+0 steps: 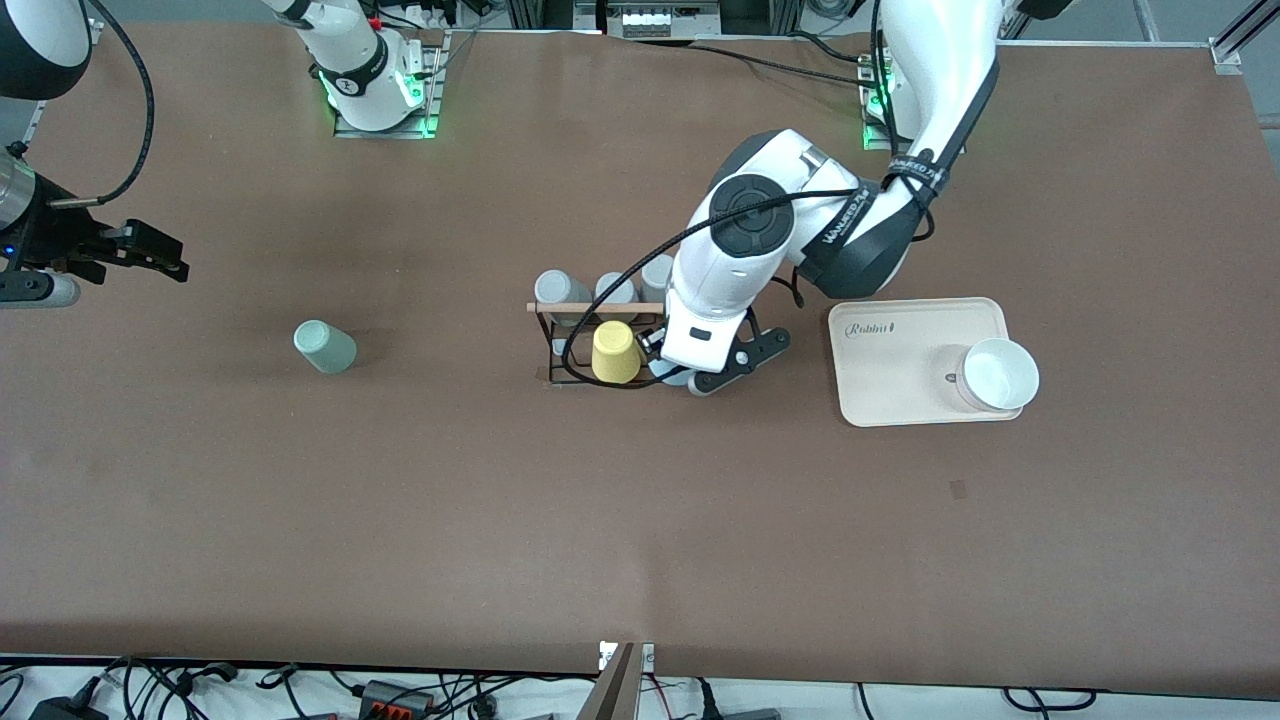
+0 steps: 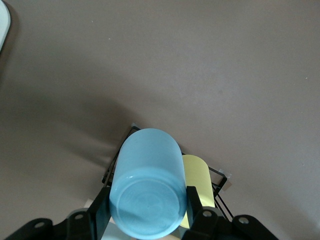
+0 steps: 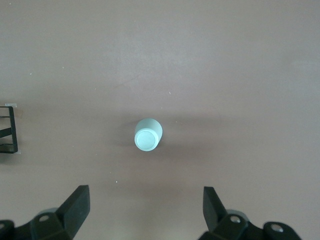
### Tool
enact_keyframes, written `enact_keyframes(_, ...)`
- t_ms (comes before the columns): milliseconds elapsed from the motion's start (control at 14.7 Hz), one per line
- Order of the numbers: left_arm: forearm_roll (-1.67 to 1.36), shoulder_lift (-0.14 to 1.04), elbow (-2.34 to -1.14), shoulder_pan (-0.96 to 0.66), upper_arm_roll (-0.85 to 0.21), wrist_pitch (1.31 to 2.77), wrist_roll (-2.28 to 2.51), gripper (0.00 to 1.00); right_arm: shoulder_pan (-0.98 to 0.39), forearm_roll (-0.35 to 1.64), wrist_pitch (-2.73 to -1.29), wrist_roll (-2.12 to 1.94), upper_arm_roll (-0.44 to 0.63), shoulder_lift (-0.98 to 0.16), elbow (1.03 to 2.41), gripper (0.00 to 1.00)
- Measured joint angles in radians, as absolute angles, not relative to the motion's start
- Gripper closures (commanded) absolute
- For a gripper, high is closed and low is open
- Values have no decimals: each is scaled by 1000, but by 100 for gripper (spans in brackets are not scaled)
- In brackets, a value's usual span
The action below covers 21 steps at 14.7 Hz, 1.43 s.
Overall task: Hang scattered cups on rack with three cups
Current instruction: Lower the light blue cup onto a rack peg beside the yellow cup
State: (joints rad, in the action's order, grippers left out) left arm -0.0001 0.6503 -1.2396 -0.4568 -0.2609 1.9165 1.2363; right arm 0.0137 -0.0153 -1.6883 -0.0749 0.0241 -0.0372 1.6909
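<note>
Next, the left gripper lowers the light blue cup, now bottom-up over the rack's outward row, next to the yellow cup on the rack's tray side (image 1: 660, 352) (image 2: 151, 181); it's too early to release it.
My left gripper (image 1: 676, 376) is shut on the light blue cup (image 2: 147, 192), holding it bottom-up over the outward row of the black wire rack (image 1: 590, 307). The blue cup (image 1: 668, 372) is beside the yellow cup (image 1: 615, 352) that sits on a peg; whether it touches a peg is hidden. The rack's wire (image 2: 220, 176) and the yellow cup (image 2: 198, 182) show in the left wrist view. The pale mint cup (image 1: 325, 347) stands upside down on the table toward the right arm's end. My right gripper (image 1: 165, 255) is open and empty in the air, with the mint cup (image 3: 148, 135) ahead of its fingers.
Three grey cups (image 1: 555, 288) hang on the rack's row toward my base. A beige tray (image 1: 900, 390) with a white mug (image 1: 1000, 375) lies toward the left arm's end of the table. A corner of the rack (image 3: 10, 131) shows in the right wrist view.
</note>
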Motion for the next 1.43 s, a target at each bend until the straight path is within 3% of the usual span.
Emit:
enact_keyframes(950, 46, 728, -1242, -498, -257, 1945, 1277, 50, 13, -15, -1686, -75, 23, -34, 1690, 0)
enact_keyframes(1425, 48, 731, -1304, -509, -257, 1983, 1277, 50, 14, -15, -1685, -75, 23, -34, 1690, 0)
